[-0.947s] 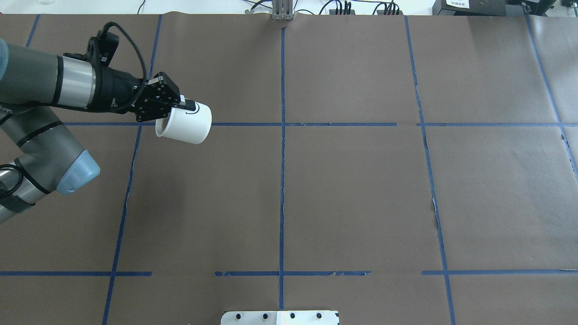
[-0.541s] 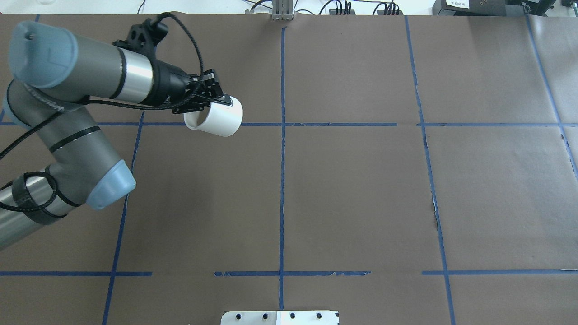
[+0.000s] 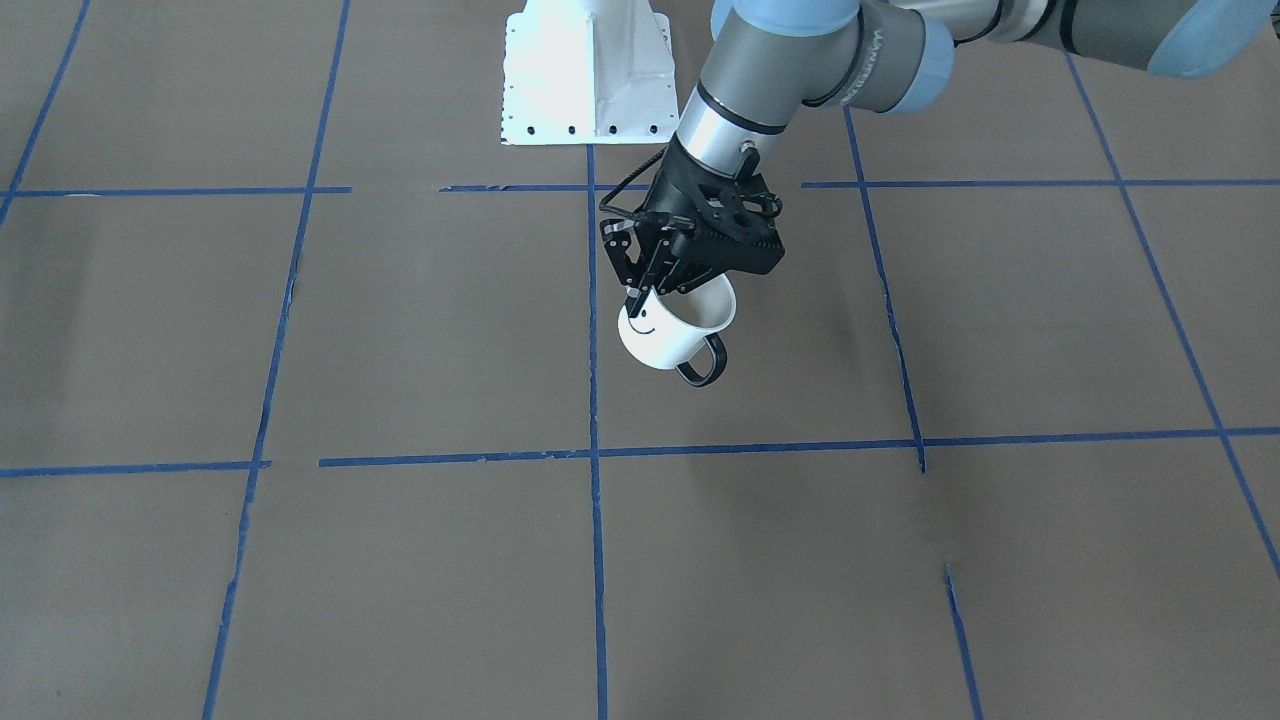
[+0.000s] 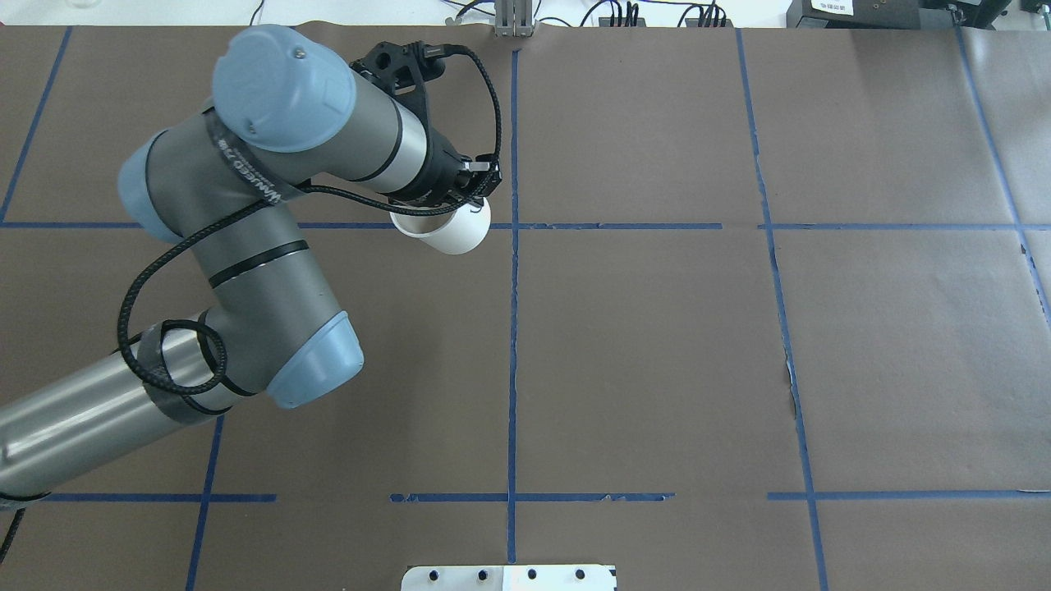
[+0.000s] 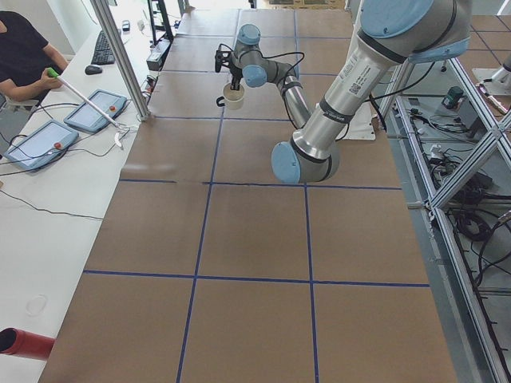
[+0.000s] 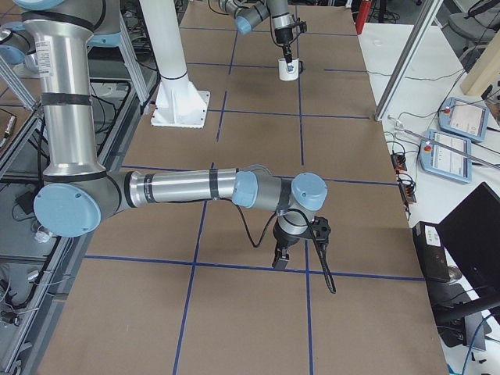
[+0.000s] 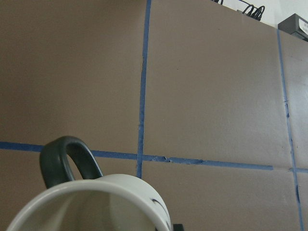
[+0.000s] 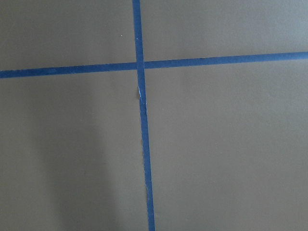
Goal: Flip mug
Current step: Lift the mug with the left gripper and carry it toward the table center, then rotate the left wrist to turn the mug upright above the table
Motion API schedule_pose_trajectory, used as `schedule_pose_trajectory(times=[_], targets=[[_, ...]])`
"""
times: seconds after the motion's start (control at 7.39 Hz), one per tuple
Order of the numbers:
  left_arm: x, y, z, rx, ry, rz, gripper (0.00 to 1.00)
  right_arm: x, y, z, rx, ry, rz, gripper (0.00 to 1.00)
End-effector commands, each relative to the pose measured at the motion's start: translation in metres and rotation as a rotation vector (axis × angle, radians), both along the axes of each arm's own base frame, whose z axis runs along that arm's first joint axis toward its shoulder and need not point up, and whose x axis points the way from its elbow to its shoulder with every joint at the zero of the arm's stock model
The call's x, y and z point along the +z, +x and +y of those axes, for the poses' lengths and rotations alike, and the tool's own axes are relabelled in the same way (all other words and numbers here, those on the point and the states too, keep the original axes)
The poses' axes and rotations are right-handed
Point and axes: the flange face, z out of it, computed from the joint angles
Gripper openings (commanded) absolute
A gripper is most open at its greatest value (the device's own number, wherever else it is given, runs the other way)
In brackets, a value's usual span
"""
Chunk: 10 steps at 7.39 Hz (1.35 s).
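The robot's left gripper will release the white mug on the centre tape line (image 3: 591,385), between the tape crossing and the base plate.
The white mug (image 3: 668,338) with a black smiley face and a black loop handle (image 3: 703,368) hangs in the air over the brown table, tilted, mouth mostly up. My left gripper (image 3: 641,297) is shut on its rim on the smiley side. The overhead view shows the mug (image 4: 447,231) under the left gripper (image 4: 470,202), just left of the centre tape line. The left wrist view shows the mug's rim and pale interior (image 7: 91,207). The mug is small in the left side view (image 5: 233,97). My right gripper (image 6: 282,255) hangs low over the table, seen only in the right side view; I cannot tell if it is open.
Blue tape lines (image 4: 512,328) split the brown table into a grid. The white robot base plate (image 3: 585,70) sits at the robot's edge. Teach pendants (image 5: 96,110) and an operator (image 5: 24,56) are beyond the far edge.
My left arm has swung to the right, carrying the mug toward the centre tape line. The mug has turned from lying sideways to more mouth-up.
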Motion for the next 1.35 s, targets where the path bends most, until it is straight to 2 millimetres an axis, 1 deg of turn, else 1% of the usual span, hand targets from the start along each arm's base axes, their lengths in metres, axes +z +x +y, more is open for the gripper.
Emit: schedule_pose_trajectory(times=[0.0,0.14,0.27,0.41,0.54,0.68,0.81,1.08,1.22], targets=[[-0.03,0.059,-0.02,0.064,0.01,-0.112,0.0,0.0,0.0,0.0,0.0,0.0,0.0,1.0],[-0.042,0.082,-0.034,0.092,0.013,-0.17,0.0,0.0,0.0,0.0,0.0,0.0,0.0,1.0],[-0.033,0.106,-0.023,0.126,0.006,-0.194,0.0,0.0,0.0,0.0,0.0,0.0,0.0,1.0],[-0.024,0.129,-0.014,0.106,0.019,-0.25,0.0,0.0,0.0,0.0,0.0,0.0,0.0,1.0],[-0.026,0.143,-0.005,0.132,0.066,-0.323,0.0,0.0,0.0,0.0,0.0,0.0,0.0,1.0],[-0.02,0.151,-0.004,0.16,0.078,-0.363,0.0,0.0,0.0,0.0,0.0,0.0,0.0,1.0],[-0.009,0.16,-0.005,0.165,0.07,-0.387,0.0,-0.001,0.0,0.0,0.0,0.002,0.0,1.0],[-0.001,0.177,0.013,0.168,0.098,-0.399,0.0,0.0,0.0,0.0,0.0,0.0,0.0,1.0],[-0.002,0.177,0.014,0.17,0.102,-0.392,0.0,0.0,0.0,0.0,0.0,0.0,0.0,1.0]])
